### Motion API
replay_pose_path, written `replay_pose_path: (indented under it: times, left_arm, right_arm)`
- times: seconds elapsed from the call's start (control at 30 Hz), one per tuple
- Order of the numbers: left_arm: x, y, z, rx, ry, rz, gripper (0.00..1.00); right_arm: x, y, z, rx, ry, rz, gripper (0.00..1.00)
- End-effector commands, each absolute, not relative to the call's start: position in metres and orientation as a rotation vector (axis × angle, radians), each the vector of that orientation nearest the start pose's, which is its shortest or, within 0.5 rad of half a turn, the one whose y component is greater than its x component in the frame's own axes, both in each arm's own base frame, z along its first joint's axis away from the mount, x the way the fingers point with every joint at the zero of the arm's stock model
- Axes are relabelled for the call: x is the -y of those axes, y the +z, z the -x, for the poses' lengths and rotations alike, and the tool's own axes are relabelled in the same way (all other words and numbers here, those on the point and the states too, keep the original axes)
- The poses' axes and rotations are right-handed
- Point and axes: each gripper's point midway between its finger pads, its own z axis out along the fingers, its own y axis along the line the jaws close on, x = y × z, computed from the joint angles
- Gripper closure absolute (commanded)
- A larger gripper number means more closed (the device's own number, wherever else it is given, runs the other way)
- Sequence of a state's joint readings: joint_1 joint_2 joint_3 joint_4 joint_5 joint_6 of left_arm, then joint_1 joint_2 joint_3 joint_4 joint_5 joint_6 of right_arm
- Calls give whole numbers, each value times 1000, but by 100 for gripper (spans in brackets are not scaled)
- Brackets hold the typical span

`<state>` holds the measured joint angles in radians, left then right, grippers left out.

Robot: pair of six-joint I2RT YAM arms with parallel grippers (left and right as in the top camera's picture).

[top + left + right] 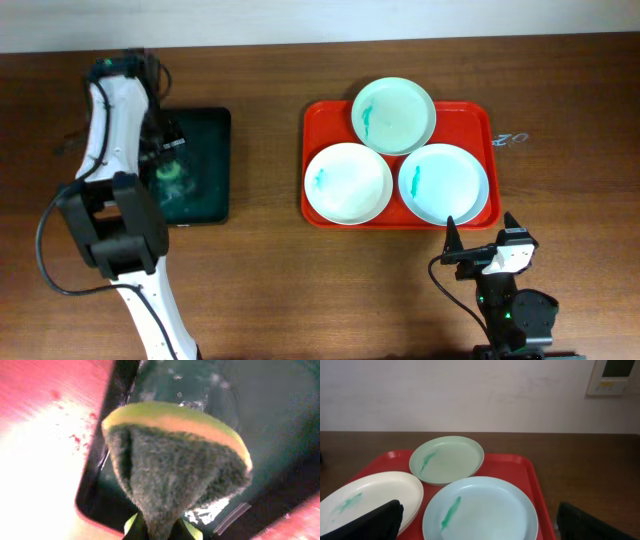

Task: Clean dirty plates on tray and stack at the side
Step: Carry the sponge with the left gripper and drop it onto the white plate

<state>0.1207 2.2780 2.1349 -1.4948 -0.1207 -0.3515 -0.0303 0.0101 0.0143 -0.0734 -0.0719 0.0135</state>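
Next, my left gripper releases the green sponge near the middle of the white plate [343, 181], beside its teal smear. The sponge is now held over the black tray.
Three dirty plates lie on the red tray [480, 120]: a mint one at the back [394, 115], a white one front left [348, 183] and a pale one front right [443, 184], each with a teal smear. In the right wrist view they show as the mint plate [446, 459], white plate [367, 497] and pale plate [480, 510] on the tray [530, 480]. My right gripper [478, 252] is open and empty just in front of the tray. My left gripper [165, 165] is shut on a yellow-green scouring sponge [175, 460] over the black tray [210, 135].
The black tray [280, 420] holds water and sits left of the red tray on the brown table. A wall runs along the table's far edge. A small mark [510, 140] lies on the table right of the red tray.
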Motion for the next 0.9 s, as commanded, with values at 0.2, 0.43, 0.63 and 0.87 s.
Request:
replay_pose_path:
  times: [0.2,0.43,0.63,0.87]
  left_arm:
    - [-54,70,-423,-3132,73,722,100]
    - [-23,147,-423,-3083,-188,608,100]
    - [120,206,-399,-3042,-416,132,100]
    - [272,107,-385,-2959,-320,-16,100]
  right_arm:
    - [-3,157,-246,-1642,34,16,2]
    - [-3,157,-246,-1642,34,17,2]
    - [-3,157,-246,-1642,34,17,2]
    - [-3,157,-246,-1642,34,16,2]
